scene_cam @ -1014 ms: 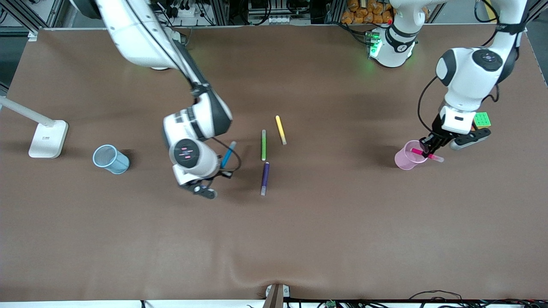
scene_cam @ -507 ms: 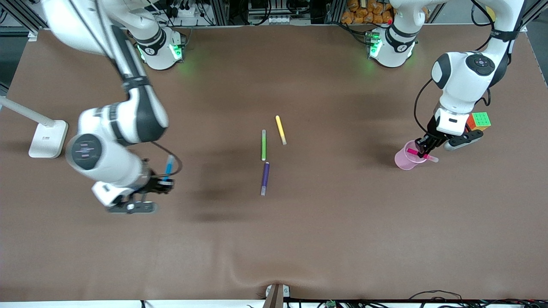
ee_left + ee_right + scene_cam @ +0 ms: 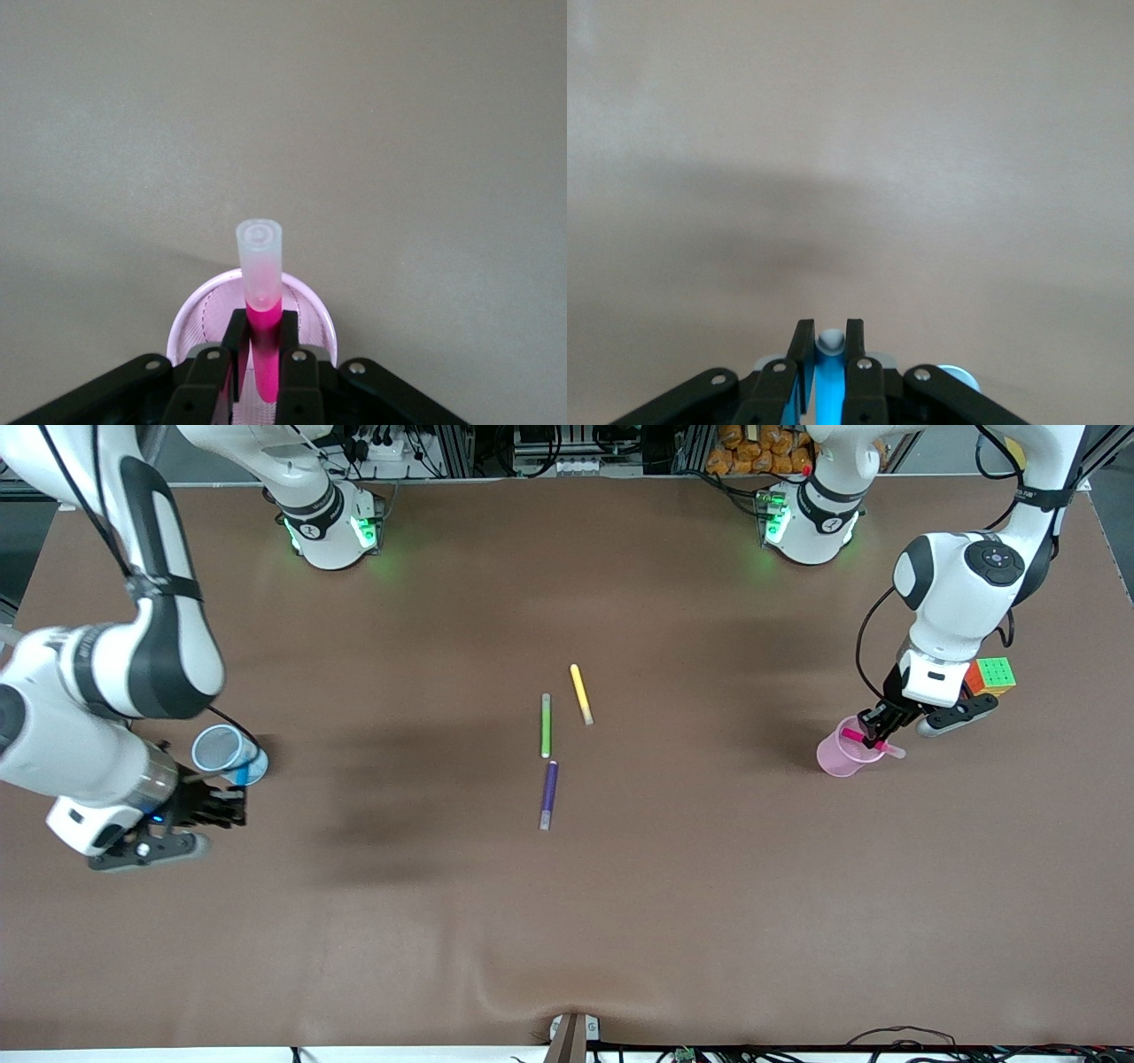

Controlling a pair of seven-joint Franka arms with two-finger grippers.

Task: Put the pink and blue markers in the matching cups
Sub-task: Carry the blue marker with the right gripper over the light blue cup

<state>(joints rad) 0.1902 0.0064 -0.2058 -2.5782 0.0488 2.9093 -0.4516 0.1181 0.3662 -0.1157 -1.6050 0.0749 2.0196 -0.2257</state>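
Note:
My right gripper has the blue marker. It will let go of it inside the pale blue cup [image 3: 225, 750].
My left gripper [image 3: 877, 731] is shut on the pink marker [image 3: 853, 736] and holds it tilted over the mouth of the pale pink cup [image 3: 840, 758]. In the left wrist view the marker [image 3: 263, 332] sits between my left gripper's [image 3: 263, 341] fingers, its pale cap up and its lower end inside the cup's rim [image 3: 188, 320]. My right gripper [image 3: 226, 802] is shut on the blue marker [image 3: 241, 777] just beside the pale blue cup [image 3: 221, 748], on the side nearer the front camera. The right wrist view shows my right gripper [image 3: 828, 354] on the blue marker [image 3: 830, 385] with the grey cap on top.
A green pen [image 3: 546, 724], a yellow pen [image 3: 580, 693] and a dark purple pen [image 3: 549, 793] lie at the table's middle. A colour cube [image 3: 992, 675] sits by the left arm's wrist, toward that end of the table.
My right arm has swung from the table's middle toward its own end, carrying the blue marker to the blue cup. My left gripper has shifted slightly over the pink cup.

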